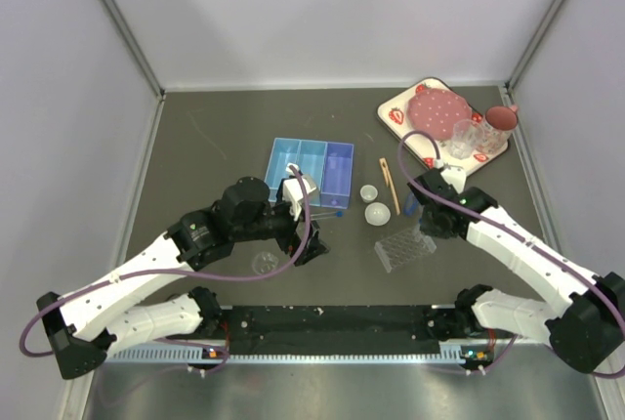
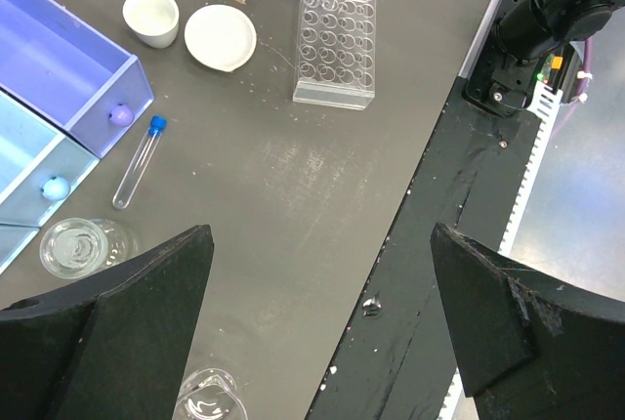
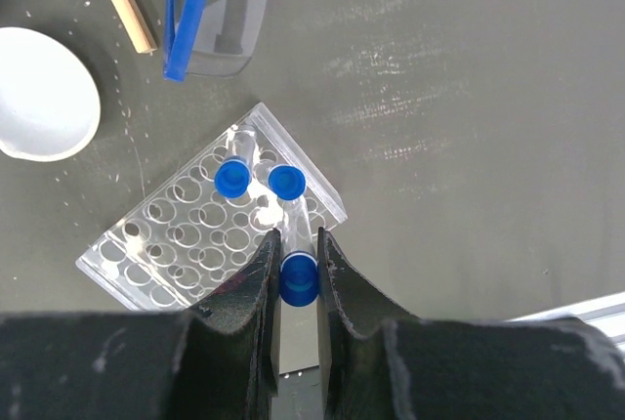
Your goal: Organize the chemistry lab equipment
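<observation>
I will let go of the clear tube with my right gripper in the clear rack's near corner hole [image 1: 429, 241] [image 3: 304, 213], beside the blue-capped tubes.
My right gripper [image 3: 297, 236] is shut on a clear tube with a blue cap [image 3: 299, 279] and holds it upright over the near corner of the clear well rack [image 3: 186, 234]. Two more blue-capped tubes [image 3: 232, 177] stand in the rack. In the top view the right gripper [image 1: 414, 205] is just above the rack [image 1: 405, 247]. My left gripper [image 2: 320, 244] is open and empty above the table in front of the blue tray. A loose tube [image 2: 137, 161] lies beside the blue divided tray [image 2: 59, 68]. Two clear dishes [image 2: 76, 246] sit near the left finger. Wooden tongs [image 1: 389, 183] lie behind the rack.
A white cup [image 2: 151, 17] and a white dish [image 2: 221, 36] sit beside the rack [image 2: 334, 44]. Blue-framed goggles [image 3: 210, 15] lie beyond it. Small blue knobs sit on the front of the blue tray. The strawberry-print tray [image 1: 400, 112] stands at the back right.
</observation>
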